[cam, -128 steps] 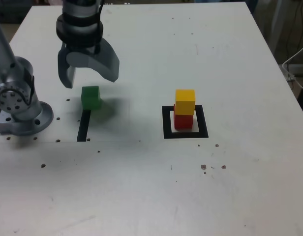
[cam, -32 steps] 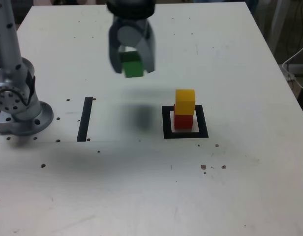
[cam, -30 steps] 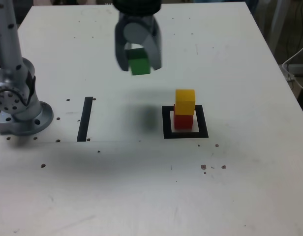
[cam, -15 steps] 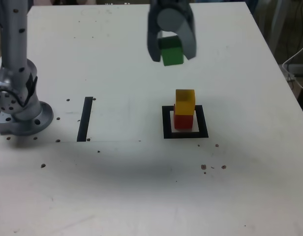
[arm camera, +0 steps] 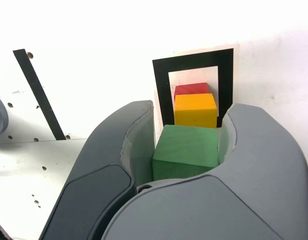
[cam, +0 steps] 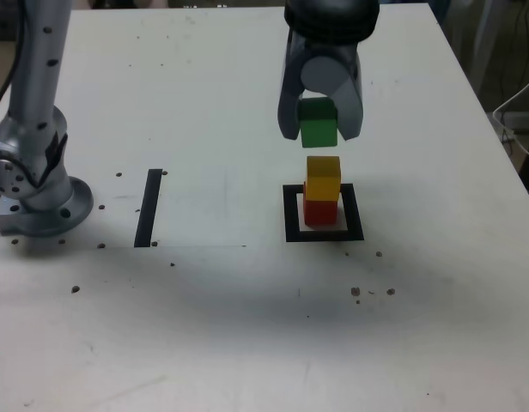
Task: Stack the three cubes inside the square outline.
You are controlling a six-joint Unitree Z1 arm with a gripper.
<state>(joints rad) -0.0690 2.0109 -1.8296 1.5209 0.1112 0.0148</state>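
Next, I should lower the green cube so that it rests on top of the yellow cube (cam: pixel 323 164) (arm camera: pixel 195 102); it's too early to open my gripper and let it go.
My gripper (cam: pixel 319 130) is shut on the green cube (cam: pixel 318 127), holding it in the air just above the stack. The yellow cube (cam: pixel 323 178) sits on the red cube (cam: pixel 319 211) inside the black square outline (cam: pixel 292 215). A small gap shows between the green cube and the yellow one. In the wrist view the green cube (arm camera: pixel 187 151) is clamped between the two grey fingers (arm camera: pixel 125 145), with the yellow cube (arm camera: pixel 195 110), the red cube (arm camera: pixel 192 89) and the square outline (arm camera: pixel 161 85) beyond it.
A short black strip (cam: pixel 149 208) lies on the white table at the exterior view's left, also seen in the wrist view (arm camera: pixel 38 93). The arm's grey base (cam: pixel 31 184) stands at the far left. Small dark specks dot the table (cam: pixel 247 318).
The gripper has carried the green cube toward the exterior view's right and up, from left of the stack to just over the yellow cube.
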